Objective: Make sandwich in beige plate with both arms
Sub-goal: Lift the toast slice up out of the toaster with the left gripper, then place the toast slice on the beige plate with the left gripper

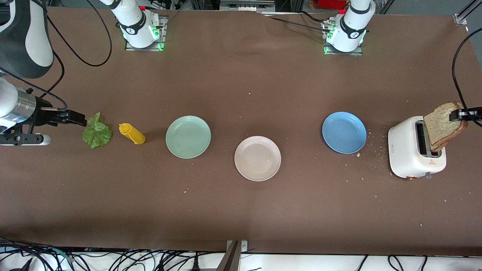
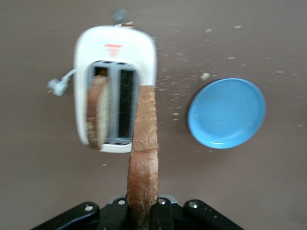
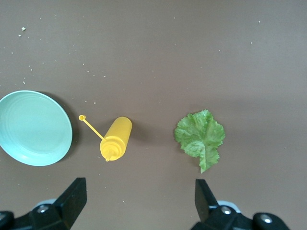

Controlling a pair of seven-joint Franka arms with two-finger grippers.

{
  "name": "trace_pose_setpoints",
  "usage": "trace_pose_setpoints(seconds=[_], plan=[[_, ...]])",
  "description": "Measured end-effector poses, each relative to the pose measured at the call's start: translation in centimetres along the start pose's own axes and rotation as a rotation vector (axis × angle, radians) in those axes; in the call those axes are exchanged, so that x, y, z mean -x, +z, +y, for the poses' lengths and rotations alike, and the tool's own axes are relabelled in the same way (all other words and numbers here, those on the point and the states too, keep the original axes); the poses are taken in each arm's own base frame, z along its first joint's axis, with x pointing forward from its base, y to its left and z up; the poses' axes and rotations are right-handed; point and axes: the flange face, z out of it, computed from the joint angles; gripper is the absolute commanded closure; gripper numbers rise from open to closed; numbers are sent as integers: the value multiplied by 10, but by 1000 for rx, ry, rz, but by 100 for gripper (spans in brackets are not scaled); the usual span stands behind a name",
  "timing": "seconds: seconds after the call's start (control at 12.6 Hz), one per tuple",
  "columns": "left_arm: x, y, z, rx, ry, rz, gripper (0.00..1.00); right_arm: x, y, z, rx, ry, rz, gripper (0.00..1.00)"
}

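Observation:
The toasted bread slice, still just above the white toaster, will be let go by my left gripper, lying flat on the beige plate's side (image 1: 275, 162) that faces the toaster.
My left gripper (image 1: 460, 114) is shut on a toasted bread slice (image 1: 443, 127) and holds it just above the white toaster (image 1: 404, 158). In the left wrist view the held slice (image 2: 144, 153) stands edge-on between the fingers, and my left gripper (image 2: 143, 211) clamps its end. A second slice (image 2: 97, 112) sits in a toaster (image 2: 115, 45) slot. The beige plate (image 1: 248, 154) lies empty mid-table. The green lettuce leaf (image 1: 97, 132) lies flat near the right arm's end. My right gripper (image 1: 80, 119) is open and empty above the table beside the leaf (image 3: 199, 136); in its wrist view my right gripper (image 3: 139, 201) has its fingers wide apart.
A yellow squeeze bottle (image 1: 131, 133) lies on its side between the lettuce and a mint green plate (image 1: 188, 136). A blue plate (image 1: 344, 132) lies between the beige plate and the toaster. Crumbs are scattered around the toaster.

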Motion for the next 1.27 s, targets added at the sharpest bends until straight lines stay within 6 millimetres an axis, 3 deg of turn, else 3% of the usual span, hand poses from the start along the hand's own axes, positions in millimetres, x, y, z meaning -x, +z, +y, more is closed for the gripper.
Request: trace_pose_setpoints(seconds=[0.16,0.32,0.64,0.8,1.11,1.27], plan=[[-19,21,48,145,77,-18,100,0,0,0,0,0,-1,0],[-46,60,91,345,132,-64,100,0,1,0,0,0,-1,0],[-103,164,186,759,188,-181,100,0,1,0,0,0,-6,0],[-125,212,231,849,213,-164,100,0,2,6,-1,-37,-7,1],[-138,256,328,904,204,-86,100,-5,21,47,-91,-294,-13,1],[-140,279,353,943,179,-91,100,-8,35,62,-150,-436,-6,1]])
